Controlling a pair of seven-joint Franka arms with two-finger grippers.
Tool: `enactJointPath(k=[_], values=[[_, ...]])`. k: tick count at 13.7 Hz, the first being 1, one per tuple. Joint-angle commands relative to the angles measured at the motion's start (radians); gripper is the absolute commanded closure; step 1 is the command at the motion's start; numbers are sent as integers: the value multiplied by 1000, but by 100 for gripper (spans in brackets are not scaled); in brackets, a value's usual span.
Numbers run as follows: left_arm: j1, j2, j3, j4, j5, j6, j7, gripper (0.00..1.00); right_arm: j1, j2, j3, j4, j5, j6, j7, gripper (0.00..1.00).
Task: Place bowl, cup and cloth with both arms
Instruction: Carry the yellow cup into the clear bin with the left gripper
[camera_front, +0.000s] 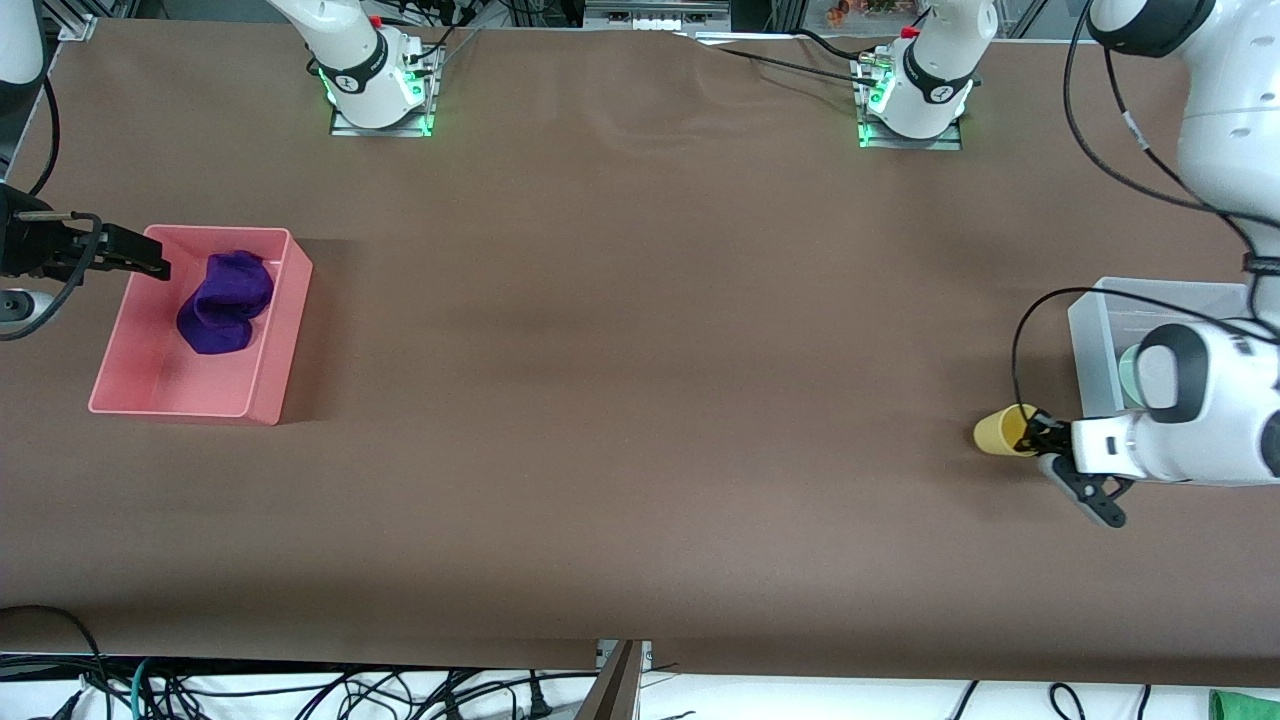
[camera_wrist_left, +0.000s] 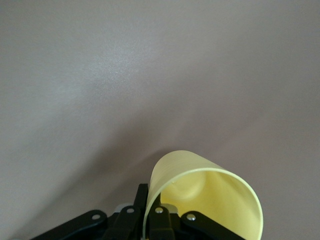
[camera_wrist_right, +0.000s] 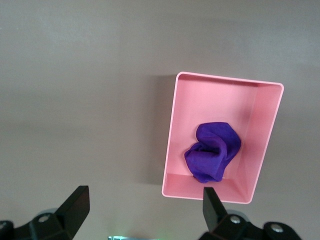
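Note:
Next, I let go of the yellow cup with my left gripper inside the mint-green bowl (camera_front: 1161, 353) in the clear bin.
The yellow cup (camera_front: 1003, 431) is tipped on its side over the table, beside the clear bin. My left gripper (camera_front: 1032, 434) is shut on the cup's rim, one finger inside and one outside; the left wrist view shows the gripper (camera_wrist_left: 151, 204) and the cup (camera_wrist_left: 210, 195) close up. The mint-green bowl (camera_front: 1128, 372) sits in the clear bin (camera_front: 1092, 325), mostly hidden by the left arm. The purple cloth (camera_front: 226, 302) lies in the pink bin (camera_front: 270, 375); it also shows in the right wrist view (camera_wrist_right: 212, 151). My right gripper (camera_front: 150, 262) (camera_wrist_right: 145, 197) is open and empty, up over that bin's edge.
The pink bin (camera_wrist_right: 172, 145) stands at the right arm's end of the table, the clear bin at the left arm's end. The brown table (camera_front: 640, 330) stretches bare between them. Cables hang along the table's near edge.

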Motion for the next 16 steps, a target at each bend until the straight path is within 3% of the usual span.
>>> enactJointPath(k=[1, 3, 5, 9, 11, 12, 13, 16], values=[[1, -133, 12, 47, 86, -195, 23, 100, -7, 31, -1, 56, 7, -40, -7, 0], [19, -218, 15, 29, 267, -209, 151, 100, -7, 37, -1, 70, 7, -44, -7, 0], [120, -220, 16, -7, 338, -189, 239, 100, -7, 39, -1, 70, 7, -44, -7, 0], [294, -223, 10, -241, 328, 85, 316, 100, -7, 39, 1, 74, 7, -42, -5, 0], [349, -223, -2, -332, 322, 136, 319, 97, -7, 39, 1, 74, 7, -42, -7, 0], [358, -220, -8, -344, 320, 139, 320, 39, -7, 39, 1, 74, 7, -42, -7, 0], [357, -220, -14, -335, 314, 137, 322, 0, -7, 40, 1, 74, 7, -42, -7, 0], [351, -262, -74, -283, 315, 122, 346, 0, -7, 42, 1, 74, 8, -42, -7, 0]])
